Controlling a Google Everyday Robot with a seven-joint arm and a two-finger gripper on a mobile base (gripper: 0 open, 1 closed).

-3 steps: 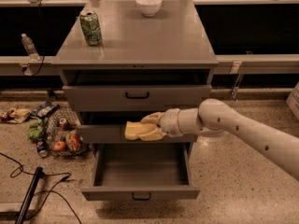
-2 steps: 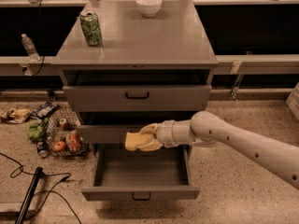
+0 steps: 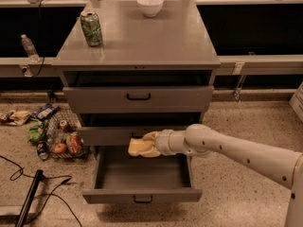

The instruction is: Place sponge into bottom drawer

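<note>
Next, I let go of the sponge on the grey bottom of the bottom drawer, towards the front panel (image 3: pixel 148 177) behind the black handle. The sponge now hangs high above that spot.
The pale-yellow sponge (image 3: pixel 138 147) is held in my gripper (image 3: pixel 147 143), which is shut on it. My cream arm reaches in from the right. The sponge hangs high above the front part of the open bottom drawer (image 3: pixel 142 194), out in front of the middle drawer's front panel (image 3: pixel 109 135). The bottom drawer is pulled out far, with a small black handle on its low front panel. The sponge is partly hidden by my fingers.
A green can (image 3: pixel 91 28) and a white bowl (image 3: pixel 150 5) stand on the cabinet top (image 3: pixel 142 41). The top drawer (image 3: pixel 138 98) is slightly open. A wire basket of food items (image 3: pixel 61 138) sits on the floor at left, with black cables (image 3: pixel 28 193) nearby.
My gripper has moved down and a little left with the sponge, from in front of the middle drawer to high above the bottom drawer's inside.
</note>
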